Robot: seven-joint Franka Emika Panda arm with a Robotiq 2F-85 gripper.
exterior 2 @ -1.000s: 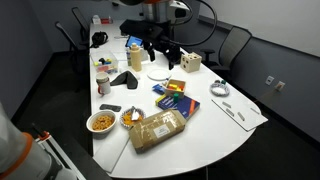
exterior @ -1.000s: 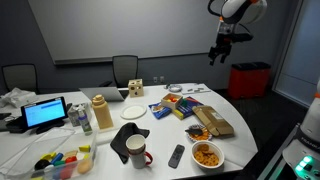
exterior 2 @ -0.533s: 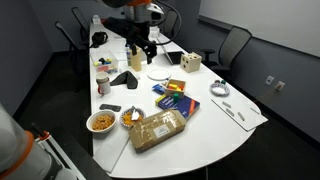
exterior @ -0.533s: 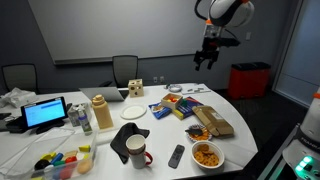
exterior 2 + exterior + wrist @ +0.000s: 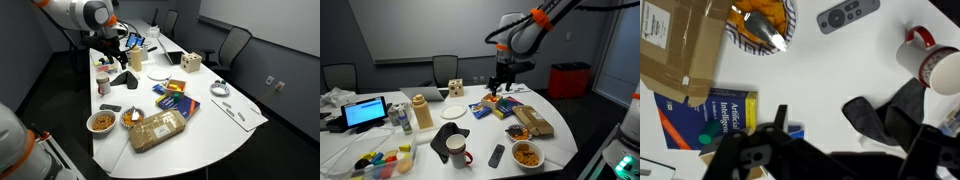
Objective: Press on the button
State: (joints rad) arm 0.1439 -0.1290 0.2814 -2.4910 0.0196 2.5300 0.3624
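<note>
Next, my gripper goes to the remote's round button (image 5: pixel 499 151) (image 5: pixel 836 18) near the snack bowl and closes just above it, ready to press with closed fingers.
The slim black remote (image 5: pixel 496 155) lies flat on the white table near the front edge, between the red mug (image 5: pixel 459 154) and the snack bowl (image 5: pixel 526 155). It also shows in an exterior view (image 5: pixel 110 108) and at the top of the wrist view (image 5: pixel 848 13). Its buttons are a large round pad and several small round ones. My gripper (image 5: pixel 499 84) hangs high above the middle of the table, well away from the remote, with fingers spread and empty. It shows in both exterior views (image 5: pixel 109 60) and at the bottom of the wrist view (image 5: pixel 855 140).
A black cloth (image 5: pixel 890 118), a blue book (image 5: pixel 712 115), a brown cardboard package (image 5: pixel 675 50), a bowl of snacks (image 5: pixel 760 25) and a mug (image 5: pixel 933 64) surround the remote. A tablet (image 5: pixel 365 112), a thermos (image 5: pixel 420 112) and a wooden box (image 5: pixel 454 88) stand farther back.
The arm has swung left over the table and come lower. The things on the table have not moved.
</note>
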